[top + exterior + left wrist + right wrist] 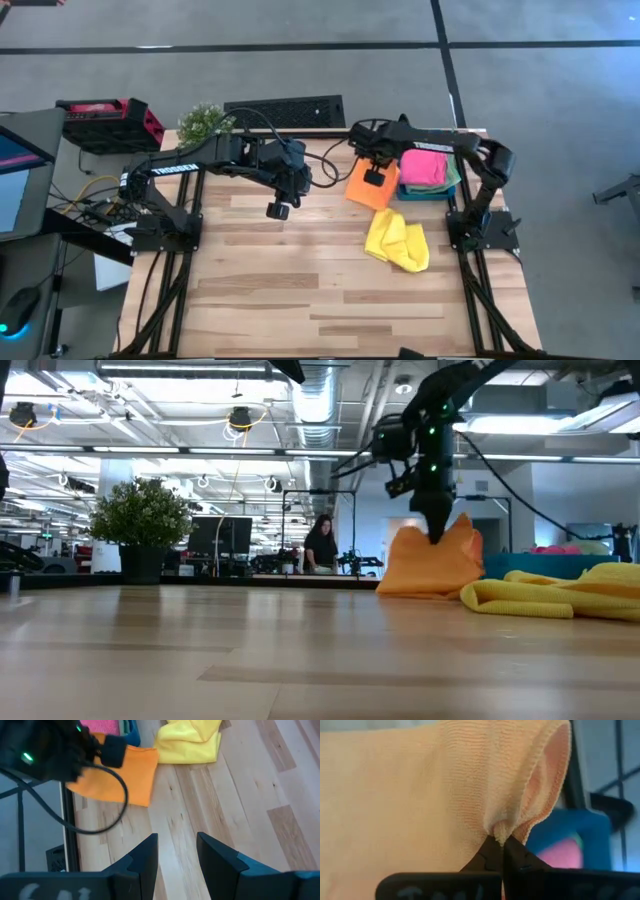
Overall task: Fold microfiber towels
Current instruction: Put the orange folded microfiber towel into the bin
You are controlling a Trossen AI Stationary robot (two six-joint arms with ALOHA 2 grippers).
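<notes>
Next, my right gripper lets go of the orange towel on top of the pink towel in the teal bin (418, 167) (560, 855).
The orange towel (371, 186) lies by the table's far right, beside the teal bin (432, 190); my right gripper (374, 177) is shut on it from above. The pink towel (424, 167) lies folded in the bin. The yellow towel (397, 241) lies crumpled on the table nearer the front. My left gripper (278, 209) hovers open and empty over the table's middle. The sage green towel shows only as an edge (455, 172) under the pink one. My right gripper pinches a small bunched fold of the orange towel (501, 831) between its two fingertips, coming from above and pointing down. The cloth rises to a peak at the fingers (440, 530), while its lower part (425, 585) rests on the table.
A potted plant (205, 122) and a black grille (285, 110) stand at the table's far edge. A person (320, 545) sits in the room beyond. Bare wood spreads across the table's left and near parts (300, 300).
</notes>
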